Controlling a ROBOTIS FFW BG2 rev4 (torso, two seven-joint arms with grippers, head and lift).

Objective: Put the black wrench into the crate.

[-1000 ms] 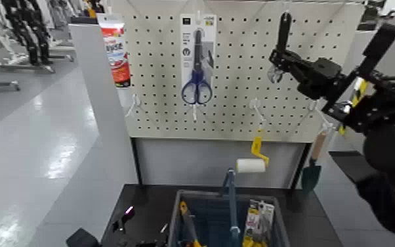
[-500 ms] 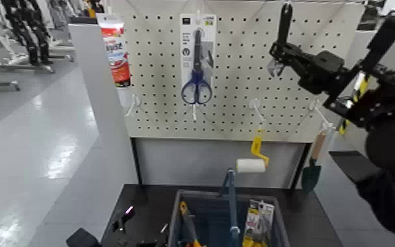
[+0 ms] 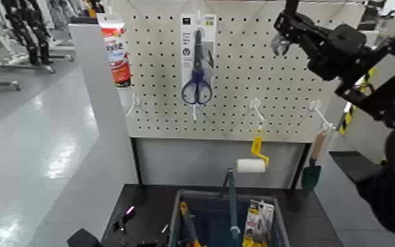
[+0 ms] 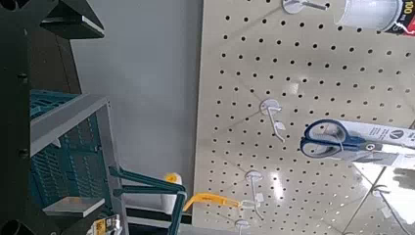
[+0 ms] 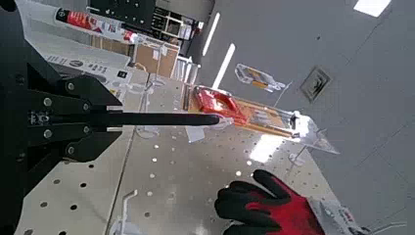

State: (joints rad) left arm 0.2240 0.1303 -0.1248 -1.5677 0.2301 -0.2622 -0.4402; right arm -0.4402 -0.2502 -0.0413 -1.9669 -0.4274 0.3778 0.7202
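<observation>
I'll release the black wrench inside the crate (image 3: 226, 232) from my right gripper, between the long yellow-handled tool and the packet.
High at the top right of the head view, my right gripper (image 3: 293, 27) is shut on the black wrench (image 3: 281, 44). The wrench stands upright in front of the white pegboard (image 3: 239, 79), with its silvery jaw below the fingers and its handle running off the top edge. In the right wrist view the slim black handle (image 5: 166, 119) sticks out from between the fingers (image 5: 83, 98). The dark grey crate (image 3: 203, 209) with its upright blue handle (image 3: 231, 197) sits far below, at the bottom centre. My left arm stays low at the bottom left (image 3: 82, 238).
Blue-handled scissors on a white card (image 3: 197, 66) hang at the board's middle, and a red-and-white tube (image 3: 116, 56) hangs on the left post. A paint roller (image 3: 252, 163) and a trowel (image 3: 311, 174) hang lower down. The crate holds yellow-handled tools (image 3: 187, 223) and a packet (image 3: 259, 220). Bare hooks (image 3: 258, 112) jut out.
My right gripper has risen with the wrench and shifted slightly right. The handle's top end has gone out of the head view.
</observation>
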